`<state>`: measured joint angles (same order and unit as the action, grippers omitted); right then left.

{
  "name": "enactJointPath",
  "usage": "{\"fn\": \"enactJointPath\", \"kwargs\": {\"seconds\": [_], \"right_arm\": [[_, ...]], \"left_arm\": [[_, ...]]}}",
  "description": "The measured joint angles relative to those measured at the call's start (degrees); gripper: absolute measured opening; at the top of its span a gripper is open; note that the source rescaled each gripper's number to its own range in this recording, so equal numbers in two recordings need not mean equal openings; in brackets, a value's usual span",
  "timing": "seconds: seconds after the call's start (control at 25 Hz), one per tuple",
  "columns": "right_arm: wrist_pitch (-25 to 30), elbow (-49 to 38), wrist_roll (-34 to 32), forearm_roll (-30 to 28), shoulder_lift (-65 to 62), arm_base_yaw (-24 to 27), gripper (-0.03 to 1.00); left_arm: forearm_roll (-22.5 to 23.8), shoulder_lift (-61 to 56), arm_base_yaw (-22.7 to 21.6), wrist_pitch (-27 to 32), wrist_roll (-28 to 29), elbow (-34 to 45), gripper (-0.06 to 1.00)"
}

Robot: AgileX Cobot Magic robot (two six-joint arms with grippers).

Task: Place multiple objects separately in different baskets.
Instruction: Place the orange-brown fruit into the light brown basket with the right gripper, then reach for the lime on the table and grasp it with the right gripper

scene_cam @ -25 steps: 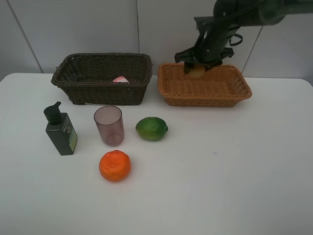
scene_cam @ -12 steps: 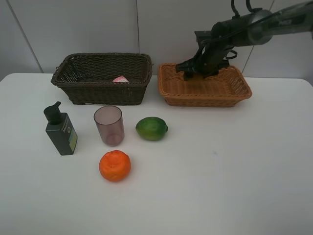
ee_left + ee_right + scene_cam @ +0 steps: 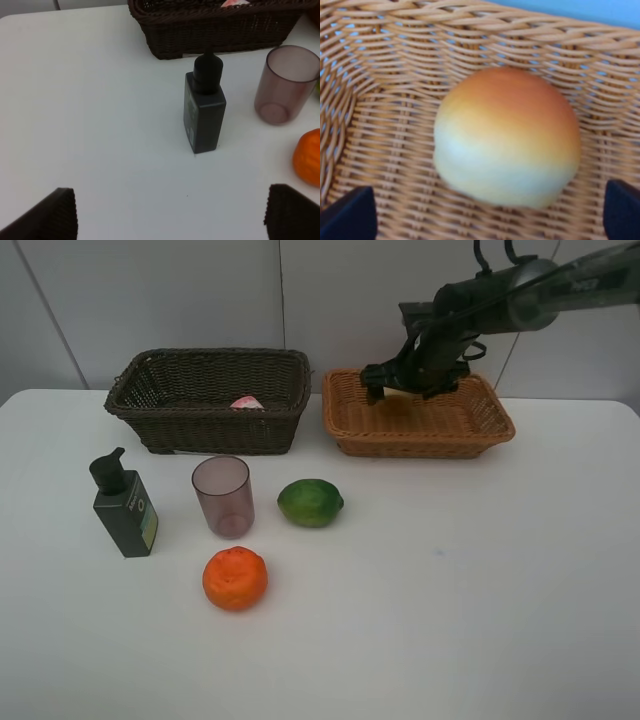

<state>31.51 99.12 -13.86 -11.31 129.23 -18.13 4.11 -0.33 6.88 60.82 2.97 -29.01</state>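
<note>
The lime beside the mauve cup is next for my right gripper, which should go to it and close around the lime's middle [image 3: 309, 503].
The golden-brown bread roll [image 3: 507, 136] lies on the floor of the light tan basket [image 3: 430, 436], also in the right wrist view [image 3: 380, 125]. My right gripper [image 3: 402, 388] hangs open just above it at the basket's back left; the bread roll is partly hidden in the high view. The pink white-capped bottle [image 3: 247, 402] lies in the dark brown basket [image 3: 210, 426]. The dark green pump bottle [image 3: 125, 508], mauve cup [image 3: 223, 496], lime [image 3: 310, 502] and tangerine [image 3: 235, 578] stand on the table. My left gripper [image 3: 170, 220] is open, empty, short of the pump bottle [image 3: 204, 111].
The white table [image 3: 450, 580] runs to a pale wall behind the baskets. The left wrist view also shows the cup [image 3: 286, 84], the tangerine [image 3: 309, 156] and the dark basket [image 3: 215, 30].
My right gripper went down into the tan basket with the bread roll, let it go and now stands open. The other objects have not moved.
</note>
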Motion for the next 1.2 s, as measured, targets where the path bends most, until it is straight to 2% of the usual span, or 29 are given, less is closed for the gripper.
{"fn": "enactJointPath", "kwargs": {"seconds": [0.12,0.2,0.32,0.48,0.64,0.76,0.96,1.2], "right_arm": [[4.50,-0.05,1.58,-0.16,-2.63,-0.22,0.99],[8.61,0.00,5.67,0.03,-4.90,-1.04,0.98],[16.10,0.00,16.74,1.80,-7.95,-3.18,0.98],[26.84,0.00,32.70,8.21,-9.53,-6.99,0.98],[33.42,0.00,43.71,10.49,-9.53,-11.42,0.98],[35.17,0.00,48.72,10.49,-9.53,-14.92,0.98],[34.95,0.00,55.02,10.94,-9.46,-20.72,0.98],[32.51,0.04,56.20,10.82,-6.46,-23.09,0.98]], "left_arm": [[0.00,0.00,0.00,0.00,0.00,0.00,0.97],[0.05,0.00,0.00,0.00,0.00,0.00,0.97],[0.04,0.00,0.00,0.00,0.00,0.00,0.97],[0.04,0.00,0.00,0.00,0.00,0.00,0.97],[0.04,0.00,0.00,0.00,0.00,0.00,0.97],[0.04,0.00,0.00,0.00,0.00,0.00,0.97],[0.04,0.00,0.00,0.00,0.00,0.00,0.97],[0.04,0.00,0.00,0.00,0.00,0.00,0.97]]}}
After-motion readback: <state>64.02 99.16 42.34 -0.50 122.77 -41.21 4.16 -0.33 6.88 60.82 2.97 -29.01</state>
